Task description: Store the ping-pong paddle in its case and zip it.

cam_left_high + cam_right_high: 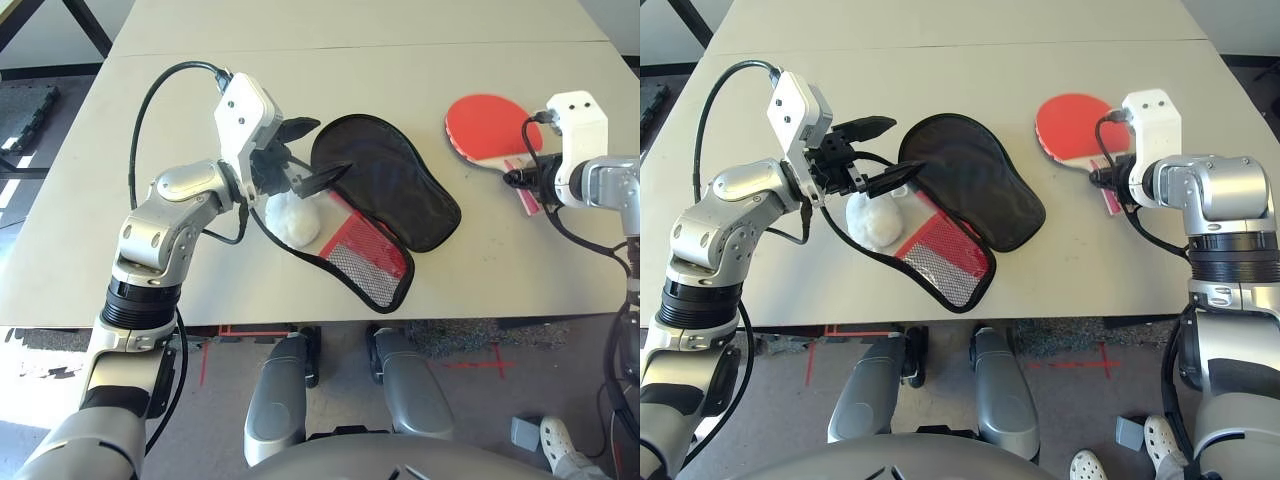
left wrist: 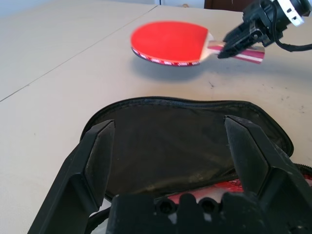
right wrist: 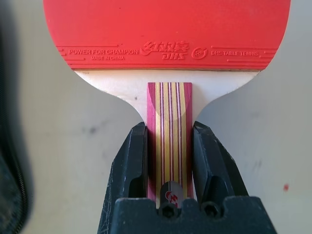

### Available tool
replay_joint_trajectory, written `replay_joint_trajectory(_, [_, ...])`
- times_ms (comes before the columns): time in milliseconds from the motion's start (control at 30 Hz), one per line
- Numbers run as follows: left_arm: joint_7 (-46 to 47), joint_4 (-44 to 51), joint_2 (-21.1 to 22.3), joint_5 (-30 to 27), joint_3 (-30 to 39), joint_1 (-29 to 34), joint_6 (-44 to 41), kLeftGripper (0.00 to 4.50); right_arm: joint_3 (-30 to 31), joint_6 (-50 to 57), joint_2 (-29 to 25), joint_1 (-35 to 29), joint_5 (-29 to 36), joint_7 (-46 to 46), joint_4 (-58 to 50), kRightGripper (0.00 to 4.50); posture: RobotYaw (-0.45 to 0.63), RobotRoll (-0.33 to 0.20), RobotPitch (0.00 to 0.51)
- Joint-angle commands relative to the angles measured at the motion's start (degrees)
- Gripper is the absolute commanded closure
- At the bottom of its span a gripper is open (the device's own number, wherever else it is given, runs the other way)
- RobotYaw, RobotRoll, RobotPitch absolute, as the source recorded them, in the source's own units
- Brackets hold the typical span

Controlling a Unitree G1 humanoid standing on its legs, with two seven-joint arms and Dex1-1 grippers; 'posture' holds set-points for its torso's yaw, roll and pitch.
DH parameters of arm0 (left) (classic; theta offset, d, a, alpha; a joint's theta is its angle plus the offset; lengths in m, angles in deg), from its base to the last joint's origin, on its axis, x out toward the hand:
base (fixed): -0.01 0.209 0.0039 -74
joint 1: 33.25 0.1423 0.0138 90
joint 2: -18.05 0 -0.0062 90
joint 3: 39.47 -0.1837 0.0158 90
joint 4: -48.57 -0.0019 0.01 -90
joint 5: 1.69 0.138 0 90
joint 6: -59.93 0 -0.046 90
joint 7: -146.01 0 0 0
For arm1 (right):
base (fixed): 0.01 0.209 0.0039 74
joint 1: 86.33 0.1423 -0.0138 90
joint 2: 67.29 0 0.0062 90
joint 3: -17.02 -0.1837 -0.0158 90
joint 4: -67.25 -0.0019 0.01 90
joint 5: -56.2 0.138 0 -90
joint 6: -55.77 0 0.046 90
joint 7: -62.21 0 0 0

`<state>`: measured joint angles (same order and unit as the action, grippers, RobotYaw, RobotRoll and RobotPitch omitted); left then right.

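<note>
The robot's right gripper needs to release the ping-pong paddle, held just above the table now, on the black lining of the open case [image 1: 387, 175], behind the mesh pocket.
The ping-pong paddle [image 1: 485, 125] has a round red face and a striped wooden handle. My right gripper [image 3: 169, 129] is shut on that handle, holding the paddle just above the table at the right. The case [image 1: 390, 180] lies open in the middle with its black lining up. Its red front and mesh pocket [image 1: 365, 250] are folded towards the front edge. The white plush charm [image 1: 293, 220] lies under the clear window of the case's open flap. My left gripper [image 1: 322, 150] hovers open over the case's left rim, above the charm, holding nothing.
The pale table [image 1: 400, 60] has bare room behind and to the right of the case. Its front edge runs close to the mesh pocket. A seam crosses the table at the back. Black cables loop off both wrists.
</note>
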<state>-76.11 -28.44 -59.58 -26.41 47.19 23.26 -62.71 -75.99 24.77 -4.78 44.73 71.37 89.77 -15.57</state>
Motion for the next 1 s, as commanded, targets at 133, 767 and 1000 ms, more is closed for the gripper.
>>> replay_joint_trajectory(133, [-0.02,1.27,0.57,0.81,-0.48,0.23,-0.18,0.0,1.59,-2.73,0.66,-0.17,0.73,3.85,-7.83,3.4,0.03,0.0,0.232])
replay_joint_trajectory(767, [1.41,3.94,2.42,0.43,0.53,2.24,-1.29,0.0,10.63,8.25,11.45,-4.15,3.76,3.82,-19.99,3.4,0.08,0.0,0.237])
replay_joint_trajectory(1000, [1.84,4.58,2.49,0.45,0.68,2.73,-1.6,0.0,11.93,10.18,10.69,-4.59,3.63,3.82,-18.84,3.4,0.09,0.0,0.237])
